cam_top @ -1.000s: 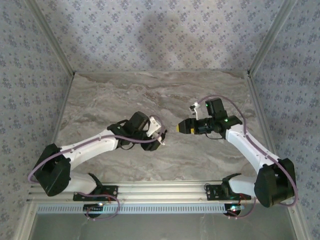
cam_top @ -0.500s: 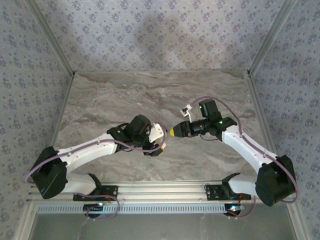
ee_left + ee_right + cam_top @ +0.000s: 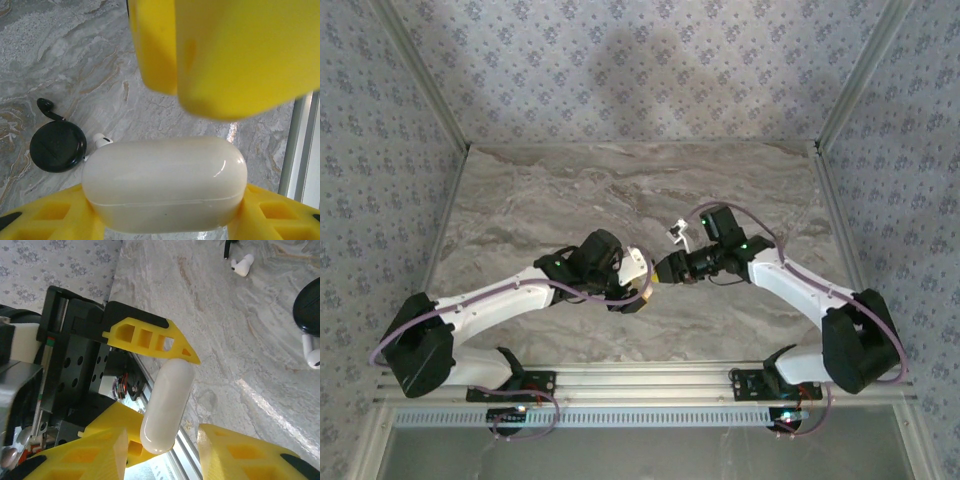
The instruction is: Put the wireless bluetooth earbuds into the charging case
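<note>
The charging case is spanned end to end by my left gripper, so next my right gripper takes the case before my left gripper grips its narrow width [image 3: 168, 407].
My left gripper [image 3: 165, 212] is shut on the charging case [image 3: 165, 182], a glossy white pebble with its lid closed, held above the table. My right gripper [image 3: 162, 445] is open, and its yellow fingers [image 3: 225, 50] are close to the case [image 3: 167, 405] but not yet around it. The two grippers meet at the table's middle, the left gripper [image 3: 642, 288] against the right gripper [image 3: 661, 271]. One white earbud [image 3: 242, 264] lies loose on the marble. Another earbud [image 3: 313, 351], also seen as earbud [image 3: 101, 140], rests beside a black round object.
The black round object [image 3: 57, 146] lies on the marble table [image 3: 540, 200] below the grippers, with a small black stemmed piece [image 3: 47, 106] next to it. A tiny black stick [image 3: 227, 247] lies near the far earbud. The aluminium rail [image 3: 640, 380] runs along the near edge.
My right gripper has swung left and down to the left gripper, and its open fingers are now just short of the case. The left gripper shifted slightly toward the centre, still holding the case.
</note>
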Controlling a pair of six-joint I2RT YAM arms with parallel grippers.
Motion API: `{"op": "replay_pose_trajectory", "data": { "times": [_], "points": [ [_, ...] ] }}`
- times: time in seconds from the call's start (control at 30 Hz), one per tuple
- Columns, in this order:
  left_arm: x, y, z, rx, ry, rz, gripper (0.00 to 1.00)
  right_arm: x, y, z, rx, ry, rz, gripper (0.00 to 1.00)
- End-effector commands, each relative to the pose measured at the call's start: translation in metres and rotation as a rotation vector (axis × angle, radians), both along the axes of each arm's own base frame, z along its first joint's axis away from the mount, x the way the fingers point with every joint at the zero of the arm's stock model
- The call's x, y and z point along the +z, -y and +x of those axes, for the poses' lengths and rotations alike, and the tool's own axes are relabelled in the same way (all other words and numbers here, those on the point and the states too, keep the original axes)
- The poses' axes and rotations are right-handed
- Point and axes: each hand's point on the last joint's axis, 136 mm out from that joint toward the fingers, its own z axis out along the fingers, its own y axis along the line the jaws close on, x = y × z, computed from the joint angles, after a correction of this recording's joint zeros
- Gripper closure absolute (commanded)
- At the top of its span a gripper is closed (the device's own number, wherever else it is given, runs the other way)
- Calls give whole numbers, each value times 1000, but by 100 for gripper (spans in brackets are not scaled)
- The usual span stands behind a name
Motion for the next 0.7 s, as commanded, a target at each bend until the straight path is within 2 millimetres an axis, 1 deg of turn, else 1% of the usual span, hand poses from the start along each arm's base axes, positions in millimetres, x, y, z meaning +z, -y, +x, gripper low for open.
{"op": "replay_pose_trajectory", "data": {
  "times": [0.0, 0.27, 0.5, 0.63, 0.67],
  "points": [
    [30, 11, -1, -35, 45, -78, 59, -1, -7, -6, 30, -27, 18, 58],
    [38, 10, -3, -32, 58, -103, 59, -4, -19, -15, 85, -49, 25, 59],
    [40, 9, -3, -29, 63, -110, 59, -5, -26, -22, 121, -51, 22, 60],
    [41, 9, -2, -22, 66, -109, 58, -3, -27, -24, 138, -39, 21, 69],
    [42, 9, -1, -19, 68, -109, 56, -2, -27, -24, 144, -33, 22, 72]
  ]
}}
